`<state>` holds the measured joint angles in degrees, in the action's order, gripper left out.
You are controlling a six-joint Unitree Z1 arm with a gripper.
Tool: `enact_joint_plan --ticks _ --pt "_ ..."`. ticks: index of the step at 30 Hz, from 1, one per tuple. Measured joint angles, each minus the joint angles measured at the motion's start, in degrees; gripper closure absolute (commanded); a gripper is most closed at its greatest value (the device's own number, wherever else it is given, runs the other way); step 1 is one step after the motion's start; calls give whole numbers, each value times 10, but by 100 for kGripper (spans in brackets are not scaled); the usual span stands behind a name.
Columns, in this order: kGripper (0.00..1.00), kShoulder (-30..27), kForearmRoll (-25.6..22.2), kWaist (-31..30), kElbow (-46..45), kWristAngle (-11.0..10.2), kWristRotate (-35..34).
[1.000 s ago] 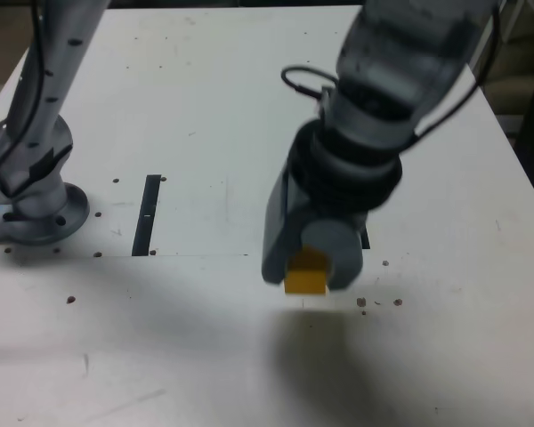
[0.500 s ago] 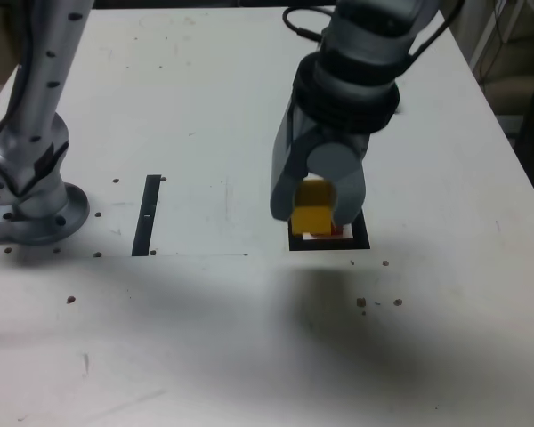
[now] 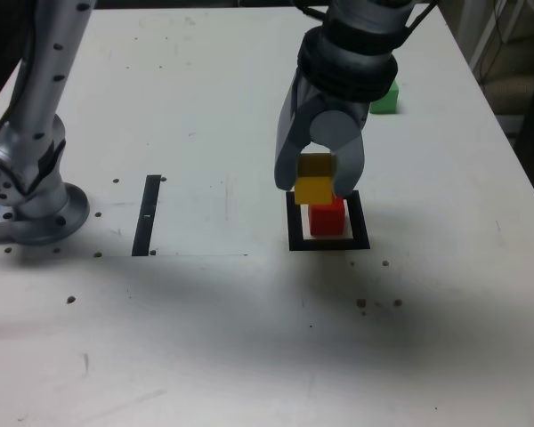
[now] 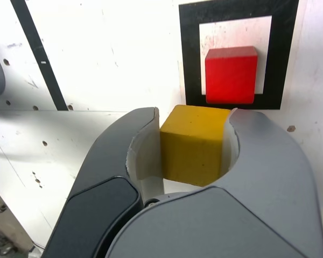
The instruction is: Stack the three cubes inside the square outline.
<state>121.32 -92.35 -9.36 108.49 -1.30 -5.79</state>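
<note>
The yellow cube, now in the air above the table, will be let go by my gripper on top of the red cube (image 3: 330, 188) (image 4: 231, 52).
My gripper (image 3: 319, 182) (image 4: 194, 141) is shut on the yellow cube (image 3: 313, 186) (image 4: 193, 151) and holds it in the air, just above and to the exterior view's left of the red cube (image 3: 327, 216) (image 4: 231, 74). The red cube rests inside the square outline (image 3: 295, 231) (image 4: 189, 54), on its pale centre. A green cube (image 3: 385, 98) sits on the table far behind, to the exterior view's right of the arm.
A thin black strip (image 3: 147, 213) (image 4: 39, 54) lies on the white table (image 3: 205, 338) to the exterior view's left of the outline. The arm's grey base (image 3: 31, 200) stands at the exterior view's far left. The table's right edge runs near dark clutter.
The gripper has carried the yellow cube away from the table's front, back over the outline. The red cube and green cube, hidden before, have come into view.
</note>
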Motion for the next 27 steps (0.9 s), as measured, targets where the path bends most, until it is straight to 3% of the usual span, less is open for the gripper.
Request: enact_joint_plan --ticks 27 --pt "70 55 4 36 29 -2 36"
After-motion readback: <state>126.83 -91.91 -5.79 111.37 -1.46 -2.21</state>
